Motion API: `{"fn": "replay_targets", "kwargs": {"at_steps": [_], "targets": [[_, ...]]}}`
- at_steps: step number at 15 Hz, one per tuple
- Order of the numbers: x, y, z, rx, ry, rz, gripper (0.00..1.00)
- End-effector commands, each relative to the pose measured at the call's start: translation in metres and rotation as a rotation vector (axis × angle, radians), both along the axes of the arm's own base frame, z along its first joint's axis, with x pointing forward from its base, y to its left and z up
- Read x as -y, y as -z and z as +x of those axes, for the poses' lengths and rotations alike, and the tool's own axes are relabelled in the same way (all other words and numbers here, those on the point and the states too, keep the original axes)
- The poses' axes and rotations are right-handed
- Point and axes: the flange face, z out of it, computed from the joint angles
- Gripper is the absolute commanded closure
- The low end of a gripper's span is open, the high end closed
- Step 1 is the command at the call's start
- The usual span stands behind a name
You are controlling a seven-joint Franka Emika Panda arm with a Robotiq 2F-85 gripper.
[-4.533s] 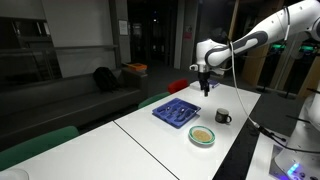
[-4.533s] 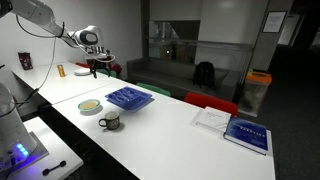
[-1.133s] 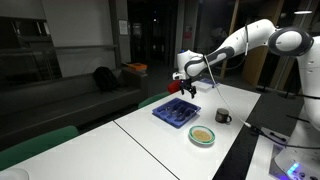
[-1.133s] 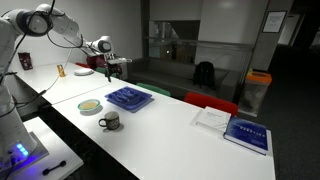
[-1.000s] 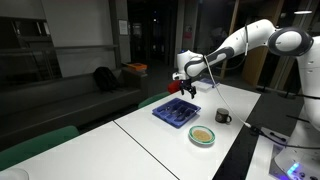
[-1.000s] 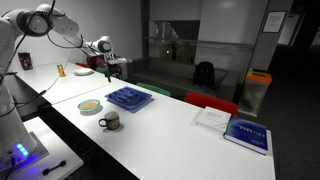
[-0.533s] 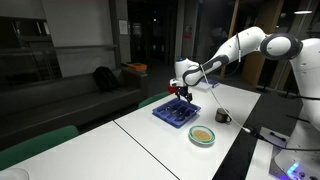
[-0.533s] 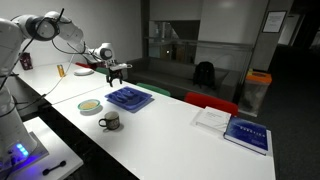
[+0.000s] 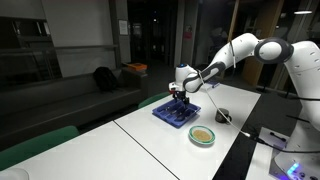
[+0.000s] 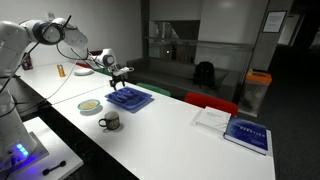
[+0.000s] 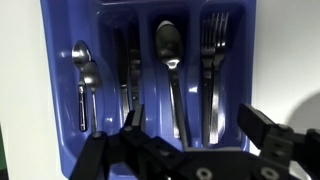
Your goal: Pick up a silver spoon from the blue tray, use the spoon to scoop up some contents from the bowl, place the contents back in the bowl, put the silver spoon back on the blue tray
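The robot's gripper should close on the large silver spoon's handle (image 9: 175, 108) (image 11: 176, 84), near the spoon's wide head, in the middle compartment of the blue tray.
The blue tray (image 9: 177, 112) (image 10: 128, 98) lies on the white table and holds cutlery in its compartments. In the wrist view the tray (image 11: 58, 90) fills the frame: two small spoons (image 11: 84, 70) at the left, knives (image 11: 125, 70), a large silver spoon (image 11: 170, 60) in the middle, forks (image 11: 212, 55) at the right. My gripper (image 11: 197, 128) (image 9: 178, 92) (image 10: 122, 77) hovers just above the tray, open and empty, its fingers (image 11: 265, 130) straddling the large spoon's handle and the forks. The bowl (image 9: 203, 136) (image 10: 90, 105) with tan contents (image 9: 203, 134) sits beside the tray.
A small dark mug (image 9: 222, 116) (image 10: 109, 121) stands near the bowl. A blue book (image 10: 247, 134) and a white book (image 10: 213, 118) lie further along the table. A red chair (image 10: 212, 103) stands behind the table.
The arm has swung in over the tray and come down toward the cutlery. The gripper has stayed open and empty.
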Motion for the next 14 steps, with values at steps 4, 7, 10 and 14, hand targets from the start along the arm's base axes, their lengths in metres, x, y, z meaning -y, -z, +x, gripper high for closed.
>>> {"fn": "replay_targets", "kwargs": {"at_steps": [4, 7, 10, 14], "targets": [[0.019, 0.016, 0.007, -0.05, -0.099, 0.063, 0.0], [0.018, 0.022, 0.0, -0.062, -0.087, 0.04, 0.0], [0.019, 0.022, 0.0, -0.063, -0.094, 0.043, 0.0], [0.003, 0.021, 0.013, -0.036, -0.059, 0.122, 0.0]]}}
